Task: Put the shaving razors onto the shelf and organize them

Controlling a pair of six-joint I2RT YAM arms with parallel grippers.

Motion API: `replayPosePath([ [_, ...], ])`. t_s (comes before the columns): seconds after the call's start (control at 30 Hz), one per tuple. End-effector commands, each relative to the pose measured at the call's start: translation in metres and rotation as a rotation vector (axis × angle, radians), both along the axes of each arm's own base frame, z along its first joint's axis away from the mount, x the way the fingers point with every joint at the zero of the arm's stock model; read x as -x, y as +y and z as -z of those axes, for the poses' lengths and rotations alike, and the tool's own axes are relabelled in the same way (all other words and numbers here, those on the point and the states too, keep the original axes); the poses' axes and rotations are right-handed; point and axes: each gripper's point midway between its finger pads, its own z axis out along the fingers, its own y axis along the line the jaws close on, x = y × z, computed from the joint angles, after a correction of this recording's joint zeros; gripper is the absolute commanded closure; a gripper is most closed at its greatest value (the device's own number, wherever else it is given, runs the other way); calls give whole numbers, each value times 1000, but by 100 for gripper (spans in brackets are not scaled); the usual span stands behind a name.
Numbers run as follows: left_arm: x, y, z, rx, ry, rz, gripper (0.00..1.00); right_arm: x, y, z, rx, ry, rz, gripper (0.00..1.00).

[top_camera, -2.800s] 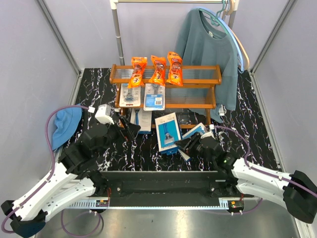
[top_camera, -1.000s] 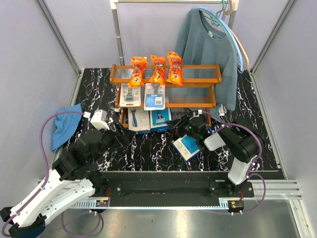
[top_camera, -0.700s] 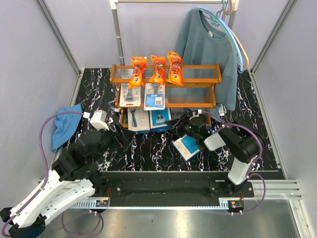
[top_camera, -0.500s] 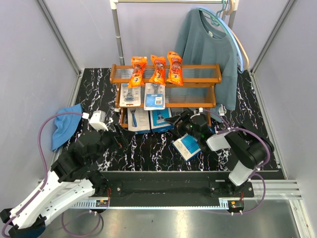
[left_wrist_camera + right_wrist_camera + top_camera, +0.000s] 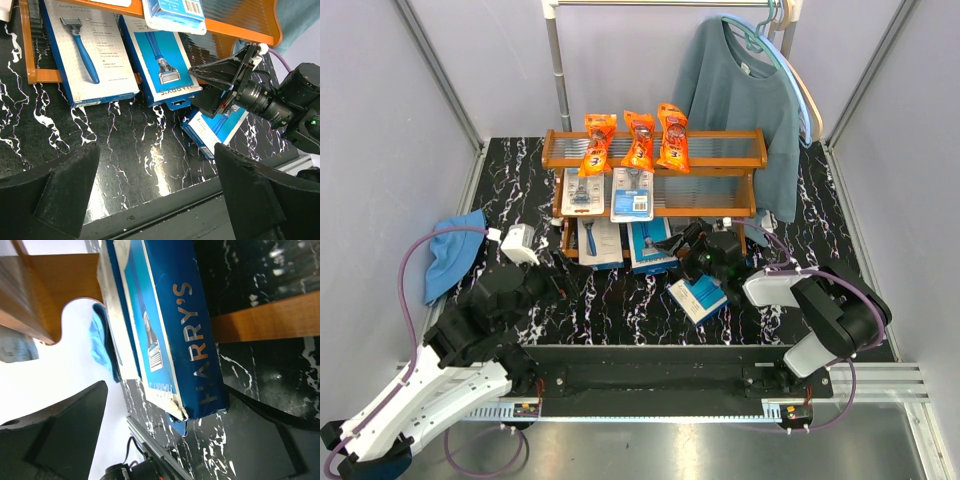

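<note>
The robot's right gripper should next close on the long side of the blue box (image 5: 717,309) that lies flat on the table, towards the box's near corner.
The shelf (image 5: 655,137) holds three orange razor bags (image 5: 638,142) on its top tier and two blister cards (image 5: 608,192) on the middle tier. Two razor boxes lean at the bottom tier: a white-faced one (image 5: 595,243) (image 5: 87,55) and a blue one (image 5: 651,246) (image 5: 160,60) (image 5: 170,335). A third blue box (image 5: 698,298) (image 5: 220,131) lies flat on the table. My right gripper (image 5: 691,246) (image 5: 165,440) is open, its fingers (image 5: 55,430) wide either side of the blue box's near end, not gripping it. My left gripper (image 5: 563,272) (image 5: 155,200) hangs open and empty over the dark table.
A blue cloth (image 5: 448,262) lies at the left. A teal sweater (image 5: 745,100) hangs from a metal rail (image 5: 558,70) behind the shelf's right end. A black bar (image 5: 640,365) runs along the near edge. Grey walls close in both sides.
My right gripper's jaws have spread apart and let go of the blue box, which now leans at the bottom tier. The right elbow swung back to the right. The left arm stayed still.
</note>
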Motion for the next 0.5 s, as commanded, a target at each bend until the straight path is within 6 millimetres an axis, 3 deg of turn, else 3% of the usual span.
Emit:
replayPosePath([
  [0.0, -2, -1, -7, 11, -35, 5, 1, -3, 8, -7, 22, -26, -24, 0],
  [0.17, -1, -1, -8, 15, -39, 10, 1, -7, 17, -2, 36, -16, -37, 0],
  [0.47, 0, -6, 0, 15, -10, 26, 1, -19, 28, -11, 44, -25, -47, 0],
])
